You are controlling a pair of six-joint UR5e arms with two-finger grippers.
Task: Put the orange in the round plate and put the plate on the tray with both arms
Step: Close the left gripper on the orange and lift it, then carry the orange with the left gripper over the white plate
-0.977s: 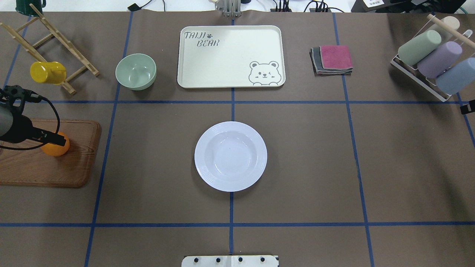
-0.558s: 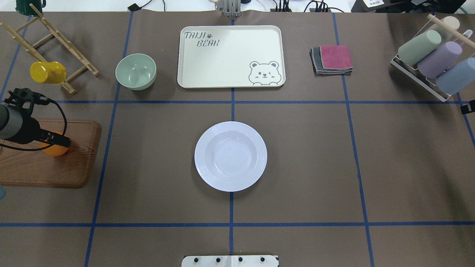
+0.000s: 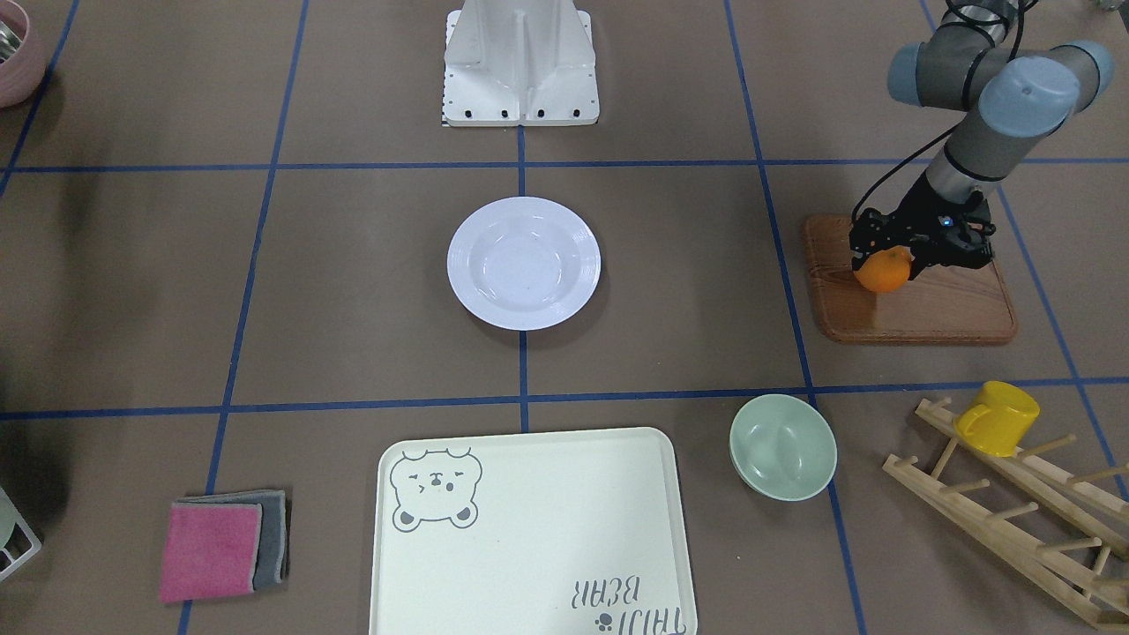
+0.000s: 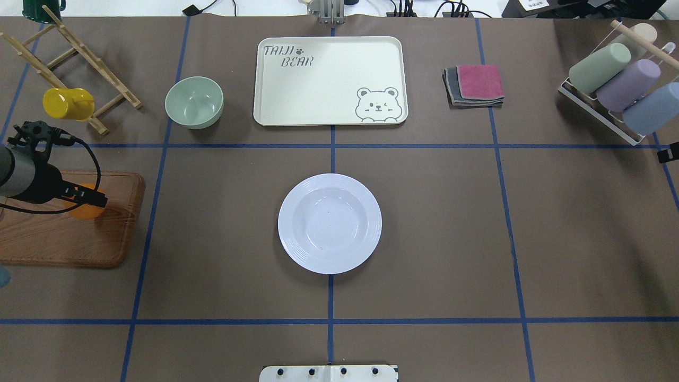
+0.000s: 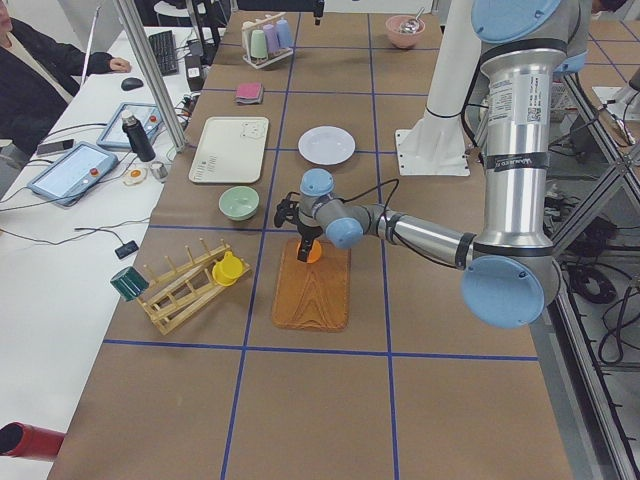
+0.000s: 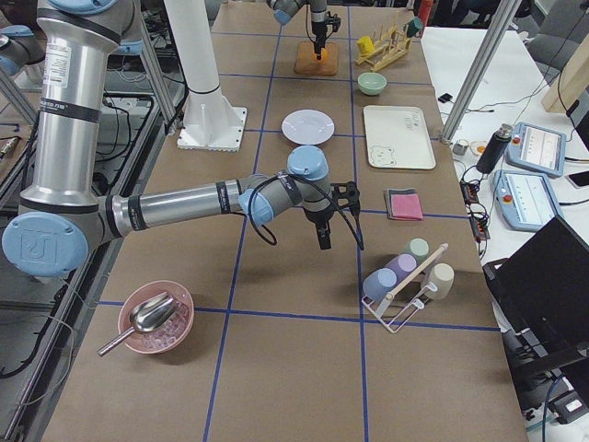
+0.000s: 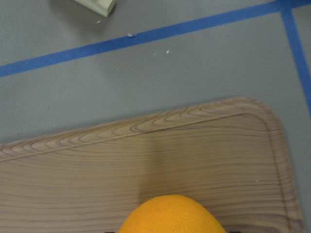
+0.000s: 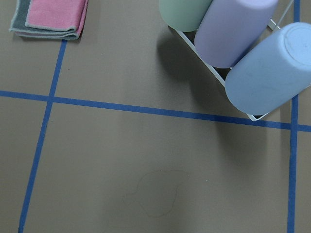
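Observation:
I will release the orange from my left gripper in the middle of the white round plate [image 3: 531,266].
My left gripper [image 3: 885,261] is shut on the orange [image 3: 880,275] and holds it just above the brown wooden board [image 3: 926,309]. From overhead the orange [image 4: 80,208] is partly hidden under that gripper [image 4: 94,202], and it fills the bottom of the left wrist view [image 7: 170,216]. The white round plate [image 4: 329,223] sits empty at the table's middle. The cream bear tray [image 4: 329,79] lies empty beyond it. Only a black bit of my right gripper [image 4: 668,154] shows at the right edge, near the cup rack; I cannot tell whether it is open.
A pale green bowl [image 4: 194,102] stands left of the tray. A wooden rack with a yellow mug [image 4: 68,103] is at the far left. Folded cloths [image 4: 475,85] and a rack of pastel cups [image 4: 615,79] are on the right. A person sits beyond the table [image 5: 30,75].
My left gripper has drifted a little to the right and down, and has closed on the orange. The plate, the tray and the right arm have not moved.

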